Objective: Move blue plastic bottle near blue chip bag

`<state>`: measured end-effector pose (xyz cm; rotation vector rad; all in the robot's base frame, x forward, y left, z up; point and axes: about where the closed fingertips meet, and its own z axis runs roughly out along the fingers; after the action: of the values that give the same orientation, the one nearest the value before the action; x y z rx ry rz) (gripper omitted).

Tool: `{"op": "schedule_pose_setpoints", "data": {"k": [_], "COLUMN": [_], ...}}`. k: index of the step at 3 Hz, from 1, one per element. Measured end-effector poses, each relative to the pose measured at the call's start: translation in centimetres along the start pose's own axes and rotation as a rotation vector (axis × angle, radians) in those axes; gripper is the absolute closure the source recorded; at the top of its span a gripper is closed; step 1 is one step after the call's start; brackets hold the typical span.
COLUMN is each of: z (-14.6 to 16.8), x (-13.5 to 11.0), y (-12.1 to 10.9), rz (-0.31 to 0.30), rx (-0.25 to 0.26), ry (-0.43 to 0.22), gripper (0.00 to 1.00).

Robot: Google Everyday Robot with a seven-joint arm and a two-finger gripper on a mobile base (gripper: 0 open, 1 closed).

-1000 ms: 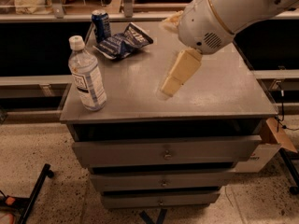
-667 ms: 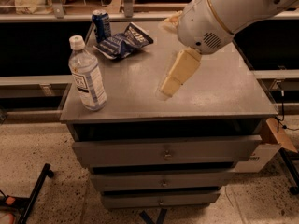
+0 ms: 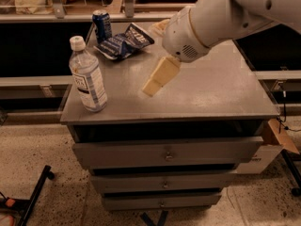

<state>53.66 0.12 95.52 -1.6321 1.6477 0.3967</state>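
I close next around the top of the label (image 3: 86,73), at the middle of the plastic bottle.
The plastic bottle (image 3: 88,76), clear with a white cap and a white-and-blue label, stands upright at the front left corner of the grey cabinet top (image 3: 211,88). The blue chip bag (image 3: 123,42), crumpled dark blue foil, lies at the back left. My gripper (image 3: 160,76) hangs over the middle of the top, to the right of the bottle and in front of the bag, touching neither. My white arm (image 3: 221,18) reaches in from the upper right.
A dark blue soda can (image 3: 102,25) stands upright just behind and left of the chip bag. The cabinet has several drawers (image 3: 167,153) below. A black stand leg (image 3: 35,197) lies on the floor at lower left, a cardboard box (image 3: 277,138) at the right.
My gripper and arm have shifted a little to the left, toward the bottle. The bottle, bag and can have not moved.
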Motion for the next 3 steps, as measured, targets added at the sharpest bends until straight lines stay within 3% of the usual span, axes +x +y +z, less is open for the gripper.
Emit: {"op": "schedule_pose_setpoints", "data": {"k": [1, 3], "z": [3.3, 9.2], "x": [-0.3, -1.5], "y": [-1.4, -1.5], "rz": [0.036, 0.124], "rx": [0.013, -0.026], "ry": [-0.07, -0.301], "gripper": [0.0, 0.0]}}
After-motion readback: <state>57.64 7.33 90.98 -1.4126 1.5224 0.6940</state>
